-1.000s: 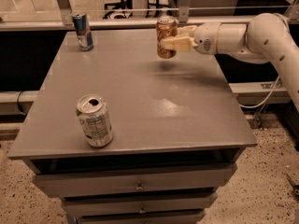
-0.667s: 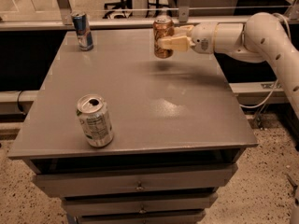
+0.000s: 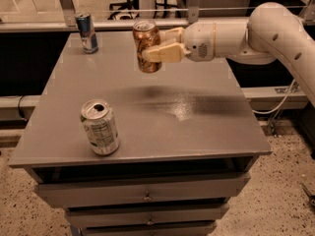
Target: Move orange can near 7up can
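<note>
Next, I let go of the orange can, now hanging above the table's far middle, on the grey table (image 3: 136,131) beside the 7up can, a little farther back.
The orange can (image 3: 146,45), orange-brown with a silver top, hangs upright in the air above the far middle of the grey table (image 3: 197,127). My gripper (image 3: 158,44) reaches in from the right and is shut on the orange can, one finger (image 3: 165,53) across its front. The 7up can (image 3: 100,127), white with green print and an open silver top, stands near the table's front left corner, well away from the orange can and nearer the camera.
A slim blue-and-silver can (image 3: 86,32) stands at the table's far left corner. My white arm (image 3: 256,33) spans the far right side. Drawers (image 3: 142,195) sit under the tabletop. A rail runs behind the table.
My gripper has carried the orange can leftward and a little toward the front, away from the table's far right. The 7up can and the slim can have not moved.
</note>
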